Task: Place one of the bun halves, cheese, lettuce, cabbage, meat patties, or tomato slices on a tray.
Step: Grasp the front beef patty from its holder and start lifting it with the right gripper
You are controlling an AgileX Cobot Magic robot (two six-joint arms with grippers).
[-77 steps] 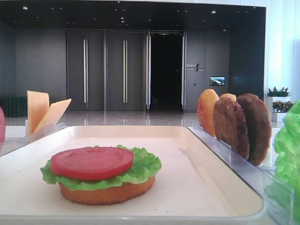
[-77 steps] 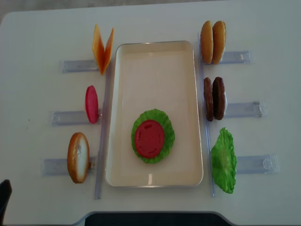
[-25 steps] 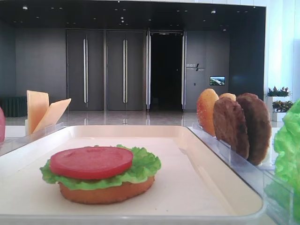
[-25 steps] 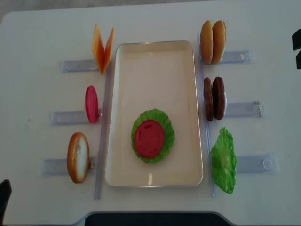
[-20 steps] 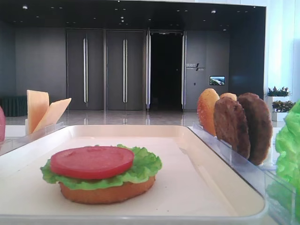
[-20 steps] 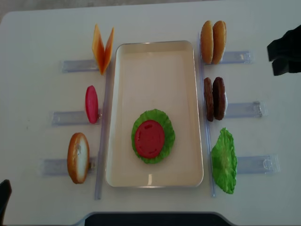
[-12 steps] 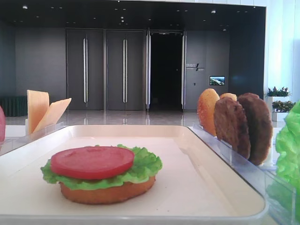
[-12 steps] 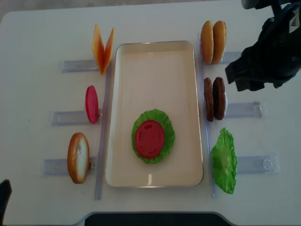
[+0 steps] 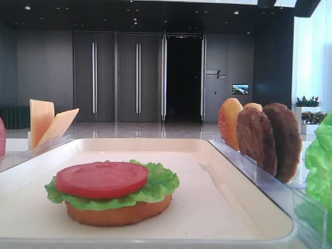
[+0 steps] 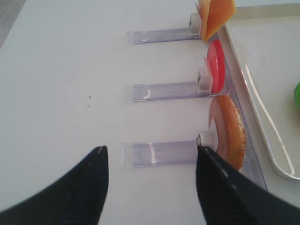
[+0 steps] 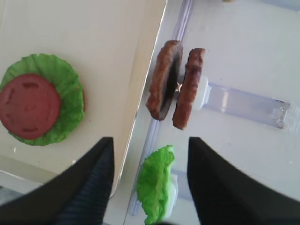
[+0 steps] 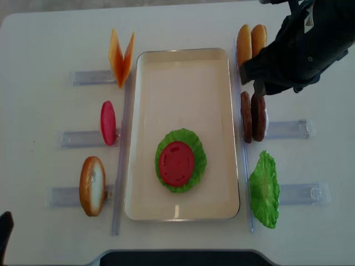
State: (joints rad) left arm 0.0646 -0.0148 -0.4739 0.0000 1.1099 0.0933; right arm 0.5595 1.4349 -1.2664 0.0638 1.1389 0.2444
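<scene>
The robot's right gripper should next close on the middle of the meat patty (image 12: 246, 114) (image 11: 165, 80) nearest the cream tray, leaving the other patty in the clear holder.
On the cream tray (image 12: 183, 72) lies a stack of a bun half, lettuce and a tomato slice (image 12: 176, 163). Two brown meat patties (image 12: 253, 117) stand on edge in a clear holder just right of the tray. My right gripper (image 12: 256, 86) hovers above their far end, open and empty. In the right wrist view the patties (image 11: 176, 89) lie ahead of the right gripper (image 11: 150, 140), and a loose lettuce leaf (image 11: 157, 183) shows between its fingers. My left gripper (image 10: 151, 150) is open over bare table, left of a standing bun half (image 10: 228, 131).
Two bun halves (image 12: 250, 49) stand at the far right and the lettuce leaf (image 12: 264, 188) at the near right. On the left stand cheese slices (image 12: 121, 56), a tomato slice (image 12: 108, 122) and a bun half (image 12: 92, 185). Clear holder rails (image 12: 285, 128) stick out on both sides.
The right arm has come in from the right edge and moved left to above the buns and patties. The left arm and the food have not moved.
</scene>
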